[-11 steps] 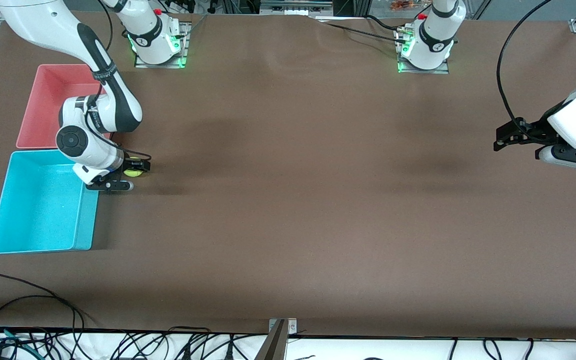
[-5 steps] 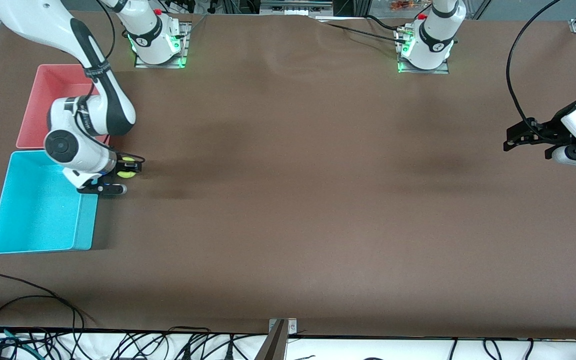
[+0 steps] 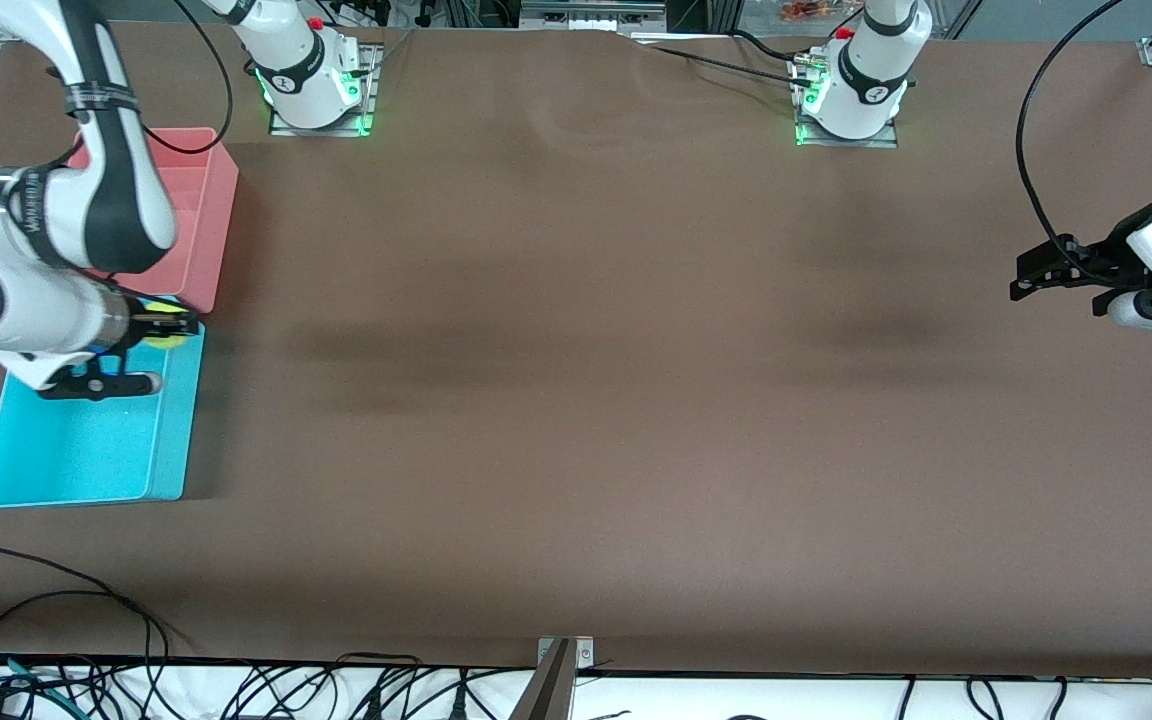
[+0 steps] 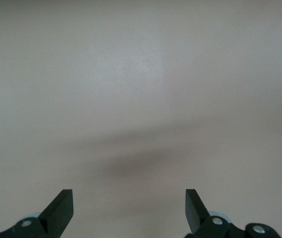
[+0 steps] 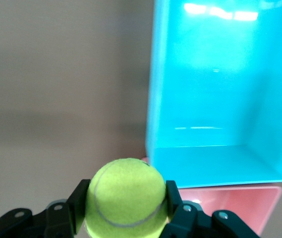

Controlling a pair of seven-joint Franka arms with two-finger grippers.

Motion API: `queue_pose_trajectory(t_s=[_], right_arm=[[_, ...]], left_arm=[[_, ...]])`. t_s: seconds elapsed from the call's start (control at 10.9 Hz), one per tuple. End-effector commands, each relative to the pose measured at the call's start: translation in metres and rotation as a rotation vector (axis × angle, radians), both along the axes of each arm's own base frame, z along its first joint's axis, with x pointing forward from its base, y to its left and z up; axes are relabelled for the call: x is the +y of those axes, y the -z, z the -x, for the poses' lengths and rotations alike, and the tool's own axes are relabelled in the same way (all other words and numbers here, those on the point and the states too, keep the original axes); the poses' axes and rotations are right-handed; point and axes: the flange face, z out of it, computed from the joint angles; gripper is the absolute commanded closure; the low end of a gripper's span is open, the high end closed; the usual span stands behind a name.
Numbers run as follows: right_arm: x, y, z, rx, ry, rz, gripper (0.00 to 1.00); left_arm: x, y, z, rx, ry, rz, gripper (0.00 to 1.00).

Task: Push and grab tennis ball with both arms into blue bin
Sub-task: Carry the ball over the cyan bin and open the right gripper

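My right gripper is going to release the tennis ball inside the blue bin's corner (image 3: pixel 150 349) (image 5: pixel 184 140), next to the pink bin and the open table.
My right gripper (image 3: pixel 168 328) is shut on the yellow-green tennis ball (image 3: pixel 164 334), held in the air over the corner of the blue bin (image 3: pixel 86 440) that lies closest to the pink bin. In the right wrist view the tennis ball (image 5: pixel 126 197) sits squeezed between both black fingers (image 5: pixel 77 202), with the blue bin (image 5: pixel 220 99) open and bare inside. My left gripper (image 3: pixel 1028 279) hangs open over the table at the left arm's end, where that arm waits. The left wrist view shows its fingers (image 4: pixel 61 206) spread wide over bare brown table.
A pink bin (image 3: pixel 206 200) of the same shape stands beside the blue bin, farther from the front camera, partly covered by my right arm. Brown table (image 3: pixel 586 400) stretches between the two arms. Cables (image 3: pixel 86 620) lie along the table's front edge.
My right arm has lifted the tennis ball off the table and carried it from beside the blue bin to over the bin's corner. The left gripper drew back slightly, then held still.
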Motion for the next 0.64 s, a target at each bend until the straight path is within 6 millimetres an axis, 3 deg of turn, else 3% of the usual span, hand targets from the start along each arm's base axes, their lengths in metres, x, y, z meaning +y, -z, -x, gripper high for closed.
queue_pose_trajectory(t_s=[0.0, 0.18, 0.55], right_arm=[[-0.075, 0.009, 0.004, 0.052, -0.054, -0.024, 0.71], [-0.108, 0.032, 0.007, 0.060, -0.081, -0.059, 0.71], [-0.140, 0.103, 0.008, 0.063, -0.078, -0.209, 0.71]], left_arm=[[0.002, -0.004, 0.008, 0.002, 0.016, 0.024, 0.00], [0.002, -0.004, 0.008, 0.002, 0.016, 0.024, 0.00], [0.003, -0.003, 0.007, 0.003, 0.013, 0.026, 0.00]])
